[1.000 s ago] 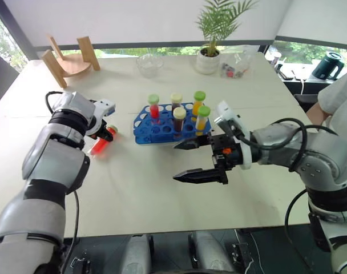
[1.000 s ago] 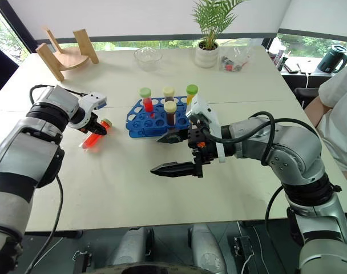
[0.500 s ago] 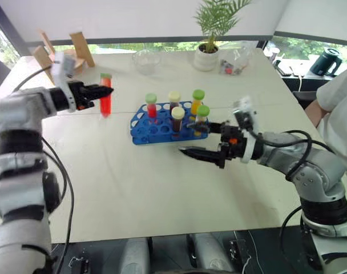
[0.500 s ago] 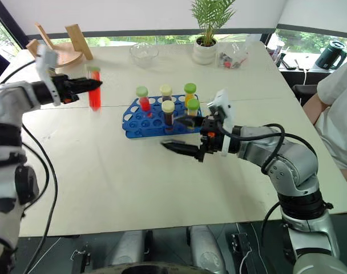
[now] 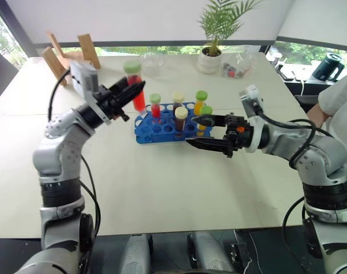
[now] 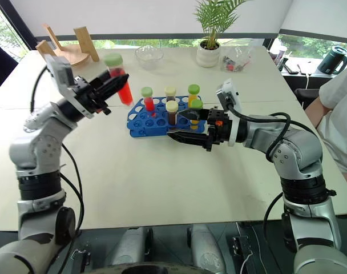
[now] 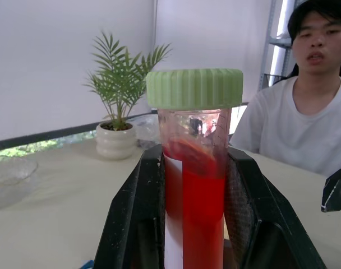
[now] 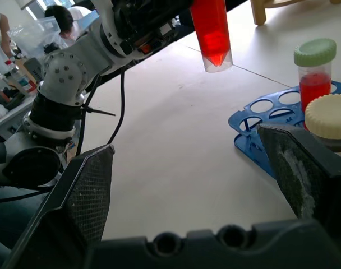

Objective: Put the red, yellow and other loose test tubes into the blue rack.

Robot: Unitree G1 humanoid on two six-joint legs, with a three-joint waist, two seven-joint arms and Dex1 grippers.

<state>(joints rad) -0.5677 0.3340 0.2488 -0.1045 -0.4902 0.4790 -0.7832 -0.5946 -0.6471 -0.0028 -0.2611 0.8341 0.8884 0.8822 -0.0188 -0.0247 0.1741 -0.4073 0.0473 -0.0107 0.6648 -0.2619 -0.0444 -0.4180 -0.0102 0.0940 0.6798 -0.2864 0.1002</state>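
Next, the left gripper releases the red test tube in the rack hole (image 5: 157,131) in front of the standing red tube.
My left gripper (image 5: 132,92) is shut on a red test tube with a green cap (image 5: 135,87), held tilted in the air just above the left end of the blue rack (image 5: 155,130). In the left wrist view the tube (image 7: 196,185) stands between both black fingers (image 7: 138,224). Several capped tubes stand in the rack, among them a red one (image 5: 154,106) and a yellow-orange one (image 5: 200,101). My right gripper (image 5: 204,132) hovers open and empty at the rack's right front corner, pointing left. The right wrist view shows the held tube's tip (image 8: 213,35) above the rack (image 8: 254,126).
A wooden curved stand (image 5: 68,54) sits at the far left corner. A glass bowl (image 5: 150,61) and a potted plant (image 5: 210,54) stand at the back. A person in a white shirt (image 5: 340,97) sits at the right edge, near a dark kettle (image 5: 327,65).
My left gripper has lifted the red tube off the table and swung it right to just above the rack's left end. The right gripper moved closer to the rack, still open.
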